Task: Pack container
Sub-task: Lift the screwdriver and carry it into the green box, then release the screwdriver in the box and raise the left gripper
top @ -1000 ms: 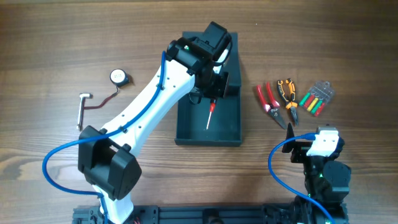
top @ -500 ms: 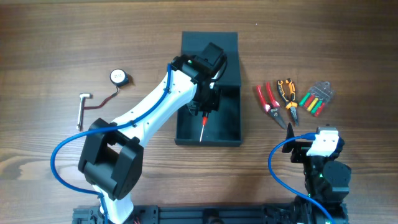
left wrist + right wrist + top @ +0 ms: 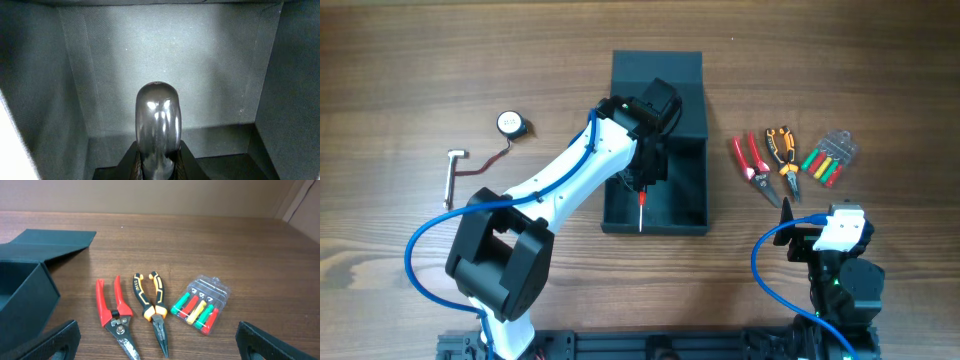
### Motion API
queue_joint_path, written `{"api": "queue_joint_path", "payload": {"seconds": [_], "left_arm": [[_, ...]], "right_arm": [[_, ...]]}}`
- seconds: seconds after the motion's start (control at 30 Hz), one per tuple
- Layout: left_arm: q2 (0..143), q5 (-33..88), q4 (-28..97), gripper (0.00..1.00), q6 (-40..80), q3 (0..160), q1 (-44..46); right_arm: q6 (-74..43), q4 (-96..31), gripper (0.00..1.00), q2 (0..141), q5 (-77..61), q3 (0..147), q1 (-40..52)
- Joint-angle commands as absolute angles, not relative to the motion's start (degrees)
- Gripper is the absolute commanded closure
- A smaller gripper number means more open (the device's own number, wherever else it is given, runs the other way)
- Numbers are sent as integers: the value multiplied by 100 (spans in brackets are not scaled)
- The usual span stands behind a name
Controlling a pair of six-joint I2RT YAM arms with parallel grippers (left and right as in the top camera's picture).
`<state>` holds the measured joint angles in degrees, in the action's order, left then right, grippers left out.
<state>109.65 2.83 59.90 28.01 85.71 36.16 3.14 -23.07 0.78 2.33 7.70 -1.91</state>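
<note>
Next, I let go of the screwdriver with my left gripper on the bottom of the container, a little nearer the container's side [image 3: 642, 192] facing the tape measure.
The dark teal-grey container [image 3: 693, 192] lies open mid-table, its flat lid [image 3: 657, 68] folded back on the far side. My left gripper [image 3: 642, 180] reaches down inside it, shut on a screwdriver [image 3: 641, 208] whose silver shaft, below a red collar, points toward the near wall. In the left wrist view the glossy dark handle [image 3: 157, 117] rises between my jaws [image 3: 157, 167], with the container's inner walls [image 3: 175, 50] all around. My right gripper [image 3: 162, 342] stands wide open and holds nothing, low over the table in front of the hand tools.
Right of the container lie red-handled cutters [image 3: 750, 160], orange-and-black pliers [image 3: 782, 150] and a clear case of coloured bits [image 3: 830, 158]. To the left are a round tape measure [image 3: 510, 123] and a small metal hammer-like tool [image 3: 454, 175]. The right arm [image 3: 840, 238] sits near the front right.
My left gripper has drawn back from the lid end toward the container's near wall, carrying the screwdriver lower into the box. The right arm has not moved.
</note>
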Motion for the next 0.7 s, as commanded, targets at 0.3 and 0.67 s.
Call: {"api": "queue_joint_path", "payload": {"seconds": [0.3,0.67], "left_arm": [[10986,97,5951,85,2895,8534,3610],[10986,97,5983,88,2875,8534,3144]], "right_arm": [[368,-2285,0,43,161,770,-148],[366,-2285,0,43,161,770,-148]]}}
